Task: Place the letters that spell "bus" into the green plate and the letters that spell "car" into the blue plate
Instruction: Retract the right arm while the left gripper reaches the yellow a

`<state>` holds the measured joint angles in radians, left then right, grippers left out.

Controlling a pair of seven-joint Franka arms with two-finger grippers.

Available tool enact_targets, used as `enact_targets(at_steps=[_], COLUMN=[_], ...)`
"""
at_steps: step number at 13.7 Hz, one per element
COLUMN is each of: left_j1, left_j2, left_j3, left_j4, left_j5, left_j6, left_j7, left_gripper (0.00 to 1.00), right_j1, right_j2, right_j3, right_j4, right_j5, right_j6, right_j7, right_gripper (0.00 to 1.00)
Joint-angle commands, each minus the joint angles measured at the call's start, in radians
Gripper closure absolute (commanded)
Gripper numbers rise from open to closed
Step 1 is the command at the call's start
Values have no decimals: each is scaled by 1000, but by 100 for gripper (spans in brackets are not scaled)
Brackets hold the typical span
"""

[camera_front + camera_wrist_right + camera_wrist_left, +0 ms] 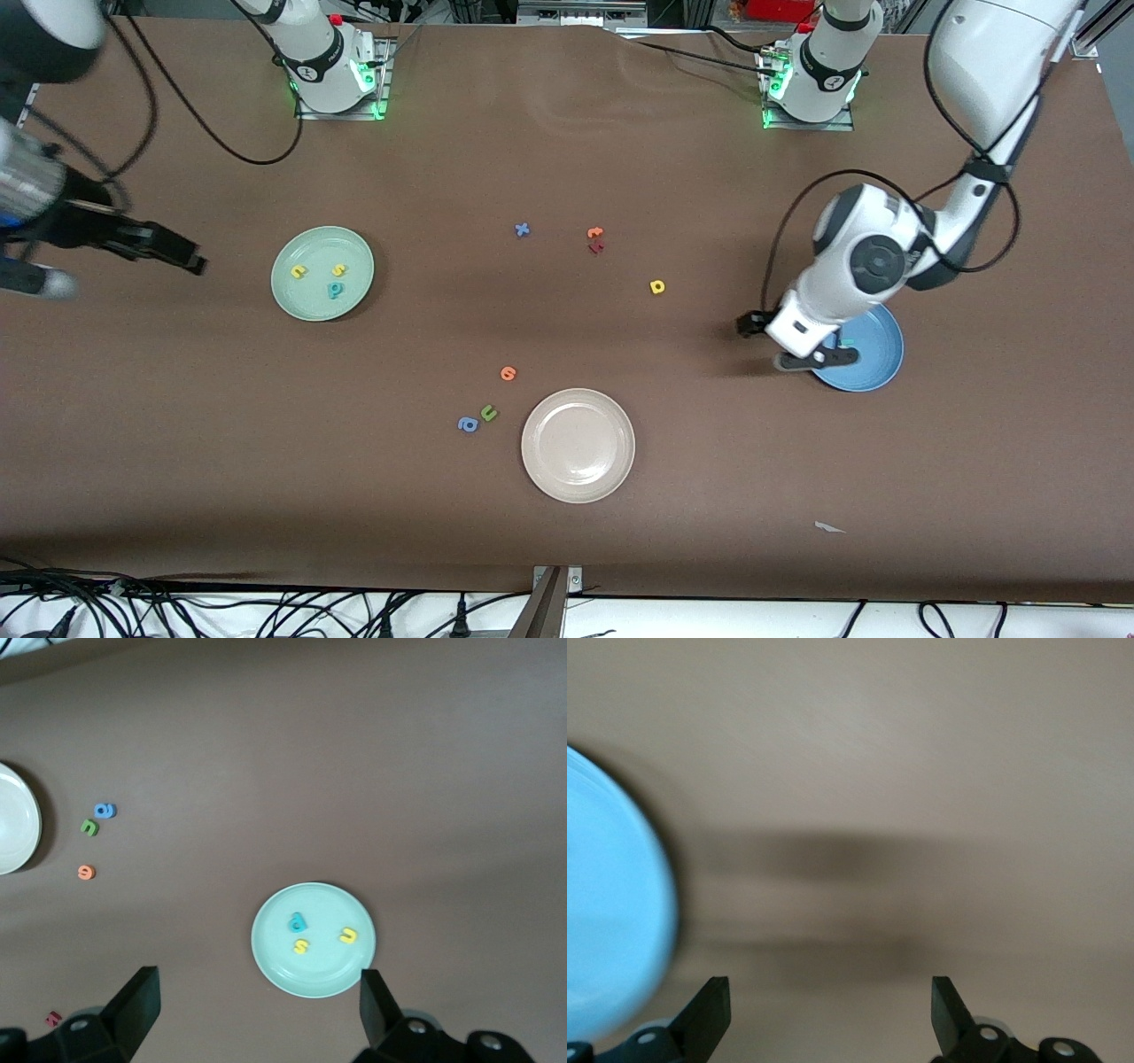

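Note:
The yellow D-like letter [656, 287] on the bare table between the green and blue plates will be gripped by its sides with my left gripper.
The green plate [310, 301] lies toward the right arm's end of the table. It holds a yellow "u" [299, 272], a yellow "s" [338, 269] and a teal "b" [335, 289]. The left arm covers part of the blue plate [879, 359], where a small teal piece [848, 342] shows. A yellow D-like letter [656, 286] lies on the bare table between the plates. My left gripper [791, 346] hangs open and empty over the blue plate's [611, 921] edge. My right gripper [182, 255] is open and empty, in the air beside the green plate [292, 970].
A beige-white plate [578, 445] sits near the front edge. Beside it lie an orange letter [508, 373], a green "u" [488, 413] and a blue "a" [468, 424]. A blue cross [522, 229], an orange letter [595, 233] and a dark red letter [596, 247] lie mid-table.

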<state>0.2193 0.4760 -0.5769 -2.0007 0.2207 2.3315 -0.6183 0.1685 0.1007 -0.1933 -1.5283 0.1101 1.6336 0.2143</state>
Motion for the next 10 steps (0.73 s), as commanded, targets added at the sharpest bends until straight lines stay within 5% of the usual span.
enact_targets(at_steps=[1,4,7,10], left_j1=[-59,-158,-201,-209], left_j2=[1,32,65,130], left_j3=[-57,-54,-51,-52], left_j4=[-18,-21,-33,-20], left_j5=[-14,-4,23,207], left_j6=[12,78,117,126], left_j7=[-197,-366,-431,-573], left_gripper=[0,0,0,3], right_j1=[-89,-173,-176,-179], right_j2=[-52,-120,-167,-176], right_j3=[123,251,218,172], right_j4=[-35,-173,-268,-266], right_j5=[-96,-164,-106,-86], right_j6=[-105,18,129,101], right_j7=[0,-21,-24,-99], right_gripper=[0,0,0,0])
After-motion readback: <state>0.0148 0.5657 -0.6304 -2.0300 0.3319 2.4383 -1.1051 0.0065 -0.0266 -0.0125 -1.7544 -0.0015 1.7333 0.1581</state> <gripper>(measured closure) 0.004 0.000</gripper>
